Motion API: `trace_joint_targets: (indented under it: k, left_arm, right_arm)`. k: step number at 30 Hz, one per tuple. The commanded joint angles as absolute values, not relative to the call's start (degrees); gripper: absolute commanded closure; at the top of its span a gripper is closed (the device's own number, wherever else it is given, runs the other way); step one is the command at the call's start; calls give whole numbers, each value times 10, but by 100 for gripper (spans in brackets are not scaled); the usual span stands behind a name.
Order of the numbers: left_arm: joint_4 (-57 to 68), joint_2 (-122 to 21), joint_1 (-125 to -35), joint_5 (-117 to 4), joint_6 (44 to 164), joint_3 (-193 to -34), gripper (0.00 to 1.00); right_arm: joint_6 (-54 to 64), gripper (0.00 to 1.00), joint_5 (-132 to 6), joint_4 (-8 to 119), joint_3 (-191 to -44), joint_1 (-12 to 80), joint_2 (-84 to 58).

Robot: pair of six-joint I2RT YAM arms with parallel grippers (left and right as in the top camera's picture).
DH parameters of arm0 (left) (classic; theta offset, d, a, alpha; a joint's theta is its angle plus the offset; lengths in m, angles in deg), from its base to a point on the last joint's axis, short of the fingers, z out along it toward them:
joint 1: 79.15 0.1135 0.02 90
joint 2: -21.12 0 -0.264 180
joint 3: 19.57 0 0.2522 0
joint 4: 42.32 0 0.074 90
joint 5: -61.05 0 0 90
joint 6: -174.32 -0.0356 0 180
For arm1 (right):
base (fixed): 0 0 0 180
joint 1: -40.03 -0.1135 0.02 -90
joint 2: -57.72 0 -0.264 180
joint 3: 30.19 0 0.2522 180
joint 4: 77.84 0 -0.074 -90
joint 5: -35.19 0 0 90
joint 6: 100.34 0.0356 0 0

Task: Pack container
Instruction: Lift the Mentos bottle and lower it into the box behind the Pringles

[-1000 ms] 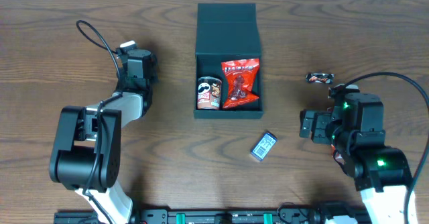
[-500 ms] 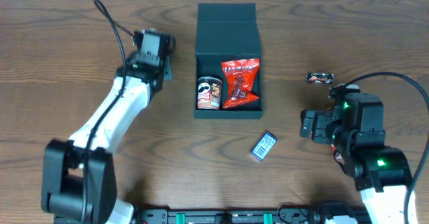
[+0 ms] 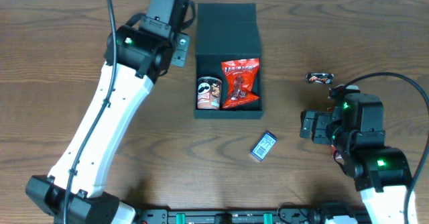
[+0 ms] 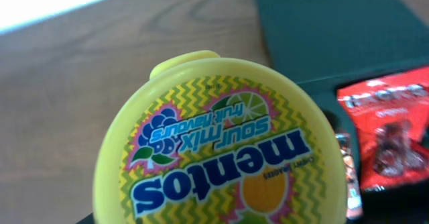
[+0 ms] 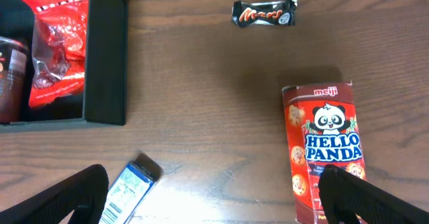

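My left gripper will release the yellow Mentos tub in the container (image 3: pixel 210 70) (image 4: pixel 332 119), between the Pringles can and the open lid.
The container (image 3: pixel 228 111) is a dark square box with its flap lid (image 3: pixel 226 26) open to the back. It holds a small Pringles can (image 3: pixel 209 92) and a red snack bag (image 3: pixel 240 83). My left gripper (image 3: pixel 175 46) hangs just left of the lid, shut on a yellow Mentos tub (image 4: pixel 221 143) that fills the left wrist view, with the container (image 4: pixel 322 29) behind it. My right gripper (image 5: pixel 214 204) is open and empty above the table. It sits between a blue packet (image 5: pixel 127 190) and a red Hello Panda box (image 5: pixel 325 150).
A Mars bar (image 3: pixel 320 78) lies at the right, also in the right wrist view (image 5: pixel 263 14). The blue packet (image 3: pixel 263 145) lies in front of the container. The container's right wall (image 5: pixel 106 56) shows in the right wrist view.
My left arm has reached from the left side of the table up and right to the container's left edge. The right arm has not moved.
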State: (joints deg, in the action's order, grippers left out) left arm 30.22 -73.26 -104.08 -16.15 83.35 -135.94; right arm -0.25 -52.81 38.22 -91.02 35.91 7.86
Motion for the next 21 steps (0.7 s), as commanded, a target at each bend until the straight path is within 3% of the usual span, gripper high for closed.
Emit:
trace_joint_targets:
  k: [1, 10, 21]
  left_arm:
    - [306, -726, -1069, -161, 733, -1376, 94]
    - [308, -824, -1174, -31, 582, -1378, 94]
    - [249, -967, -1184, 99, 478, -1420, 94]
  right_arm:
    - [3, 1, -522, 380, -911, 355, 80]
    - [3, 1, -522, 380, -911, 355, 80]
    - [3, 1, -522, 380, -911, 355, 80]
